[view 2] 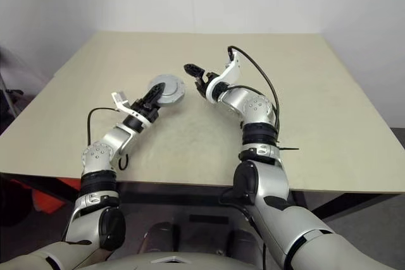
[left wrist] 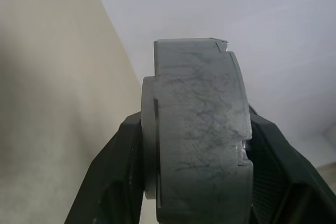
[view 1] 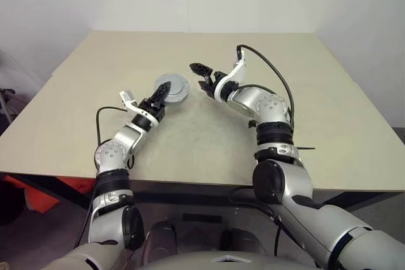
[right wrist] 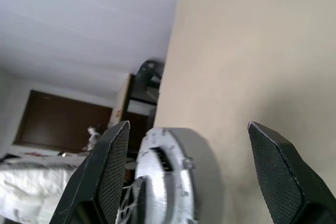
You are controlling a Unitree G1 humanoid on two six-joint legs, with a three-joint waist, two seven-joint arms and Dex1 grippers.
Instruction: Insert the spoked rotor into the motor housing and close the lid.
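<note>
Next, I release the motor housing with my left gripper on the bare table [view 1: 116, 110] just outside its white wrist bracket.
The motor housing [view 1: 174, 86] is a round grey metal can at mid-table, and my left gripper [view 1: 163, 95] is shut on it, one black finger on each flat side [left wrist: 118, 182]. The face turned towards my head is smooth and closed, so the lid [view 2: 169, 86] appears to sit on the housing. The spoked rotor is hidden. My right gripper [view 1: 199, 75] stands open just right of the housing, clear of it. In the right wrist view the housing's slotted rim [right wrist: 168, 171] shows between its spread fingers [right wrist: 273, 161]. The housing is held up clear of the table.
The beige table [view 1: 304, 93] stretches wide around both arms, with a white wall behind it. Black cables [view 1: 272, 71] run along both forearms, and one loops over the right wrist. An orange object [view 1: 38, 197] lies on the floor below the table's left front edge.
</note>
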